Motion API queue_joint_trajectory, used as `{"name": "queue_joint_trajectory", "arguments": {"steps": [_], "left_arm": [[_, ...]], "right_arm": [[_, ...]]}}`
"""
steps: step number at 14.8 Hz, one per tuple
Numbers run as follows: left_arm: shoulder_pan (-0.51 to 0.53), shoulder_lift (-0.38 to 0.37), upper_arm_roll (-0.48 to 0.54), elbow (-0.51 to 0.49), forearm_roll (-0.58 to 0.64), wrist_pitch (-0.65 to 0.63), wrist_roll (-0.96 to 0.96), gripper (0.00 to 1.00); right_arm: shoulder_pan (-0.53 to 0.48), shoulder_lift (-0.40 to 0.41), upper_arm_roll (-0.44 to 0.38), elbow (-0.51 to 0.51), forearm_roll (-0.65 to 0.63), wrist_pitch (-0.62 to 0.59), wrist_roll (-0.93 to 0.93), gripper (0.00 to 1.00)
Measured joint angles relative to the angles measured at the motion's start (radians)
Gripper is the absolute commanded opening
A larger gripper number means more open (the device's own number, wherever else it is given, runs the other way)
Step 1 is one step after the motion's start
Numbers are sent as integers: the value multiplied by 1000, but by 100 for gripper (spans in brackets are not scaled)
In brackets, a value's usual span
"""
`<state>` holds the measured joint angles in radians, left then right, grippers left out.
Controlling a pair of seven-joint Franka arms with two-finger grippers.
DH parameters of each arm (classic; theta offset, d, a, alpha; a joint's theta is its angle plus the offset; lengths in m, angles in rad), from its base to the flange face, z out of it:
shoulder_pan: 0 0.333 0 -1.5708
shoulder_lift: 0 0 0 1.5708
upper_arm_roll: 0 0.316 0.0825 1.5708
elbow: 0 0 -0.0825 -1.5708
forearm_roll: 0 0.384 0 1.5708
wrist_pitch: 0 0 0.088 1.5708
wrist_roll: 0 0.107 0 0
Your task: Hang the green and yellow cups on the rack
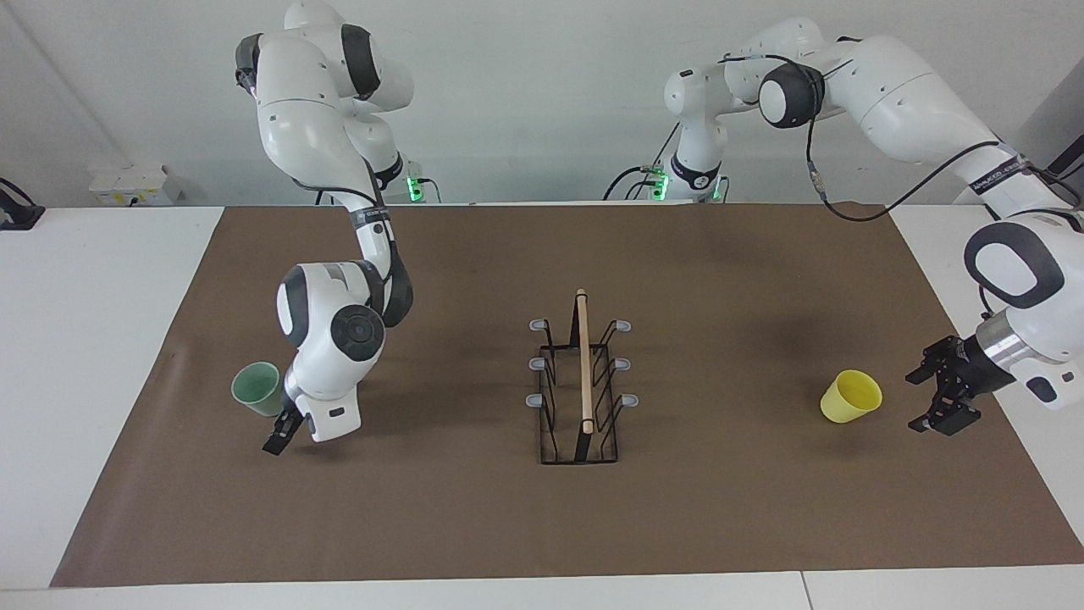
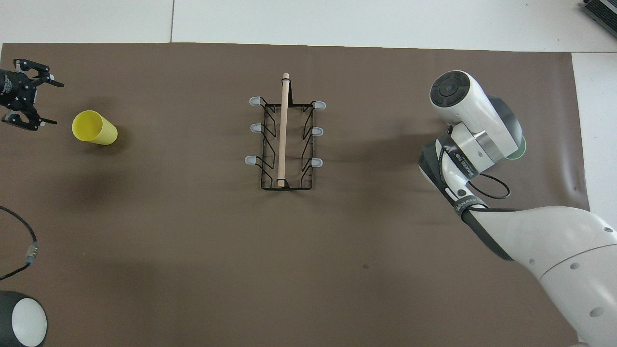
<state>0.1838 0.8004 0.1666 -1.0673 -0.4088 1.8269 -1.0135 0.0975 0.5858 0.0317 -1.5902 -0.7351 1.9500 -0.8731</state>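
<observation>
The yellow cup's body [image 2: 104, 131] should be gripped next by my left gripper from the outside, below the cup's rim.
The black wire rack [image 1: 583, 381] with its wooden rod stands mid-table, and all its prongs are bare; it also shows in the overhead view [image 2: 283, 135]. The yellow cup [image 1: 850, 396] stands upright on the brown mat toward the left arm's end, its mouth facing up. My left gripper is open, empty and low, a short gap from the cup; the overhead view shows both the gripper [image 2: 44, 102] and the cup [image 2: 94, 127]. The mint green cup [image 1: 257, 389] sits toward the right arm's end. My right gripper [image 1: 279, 436] hangs low right beside it. From overhead the right hand hides all but the cup's edge [image 2: 521, 150].
A brown mat [image 1: 728, 508] covers most of the white table. A small white box [image 1: 135, 182] sits at the table's edge nearest the robots, at the right arm's end. A cable [image 2: 19, 241] trails near the left arm's base.
</observation>
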Motion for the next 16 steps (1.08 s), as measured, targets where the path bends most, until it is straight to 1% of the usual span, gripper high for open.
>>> {"name": "queue_joint_trajectory", "arguments": {"steps": [3,6,9,12,14,16], "left_arm": [[33,17,-1,-28,-86,6,-109,100],[34,8,-1,-122,-172,16,-167,100],[47,-38,2,-267,-262,62,-176,100],[59,-94,2,-377,-364,72,-174,100],[62,-130,4,-461,-475,91,-139,100],[70,-162,4,-544,-591,103,-46,100]], "right_arm": [[0,-33,0,-78,-106,32,31,100],[-5,-58,-1,-158,-155,80,78,100],[-25,-73,-2,-206,-189,120,93,100],[-35,-96,-2,-225,-191,124,93,100],[-35,-117,-2,-245,-194,130,93,100],[-49,-130,-2,-274,-221,170,93,100]]}}
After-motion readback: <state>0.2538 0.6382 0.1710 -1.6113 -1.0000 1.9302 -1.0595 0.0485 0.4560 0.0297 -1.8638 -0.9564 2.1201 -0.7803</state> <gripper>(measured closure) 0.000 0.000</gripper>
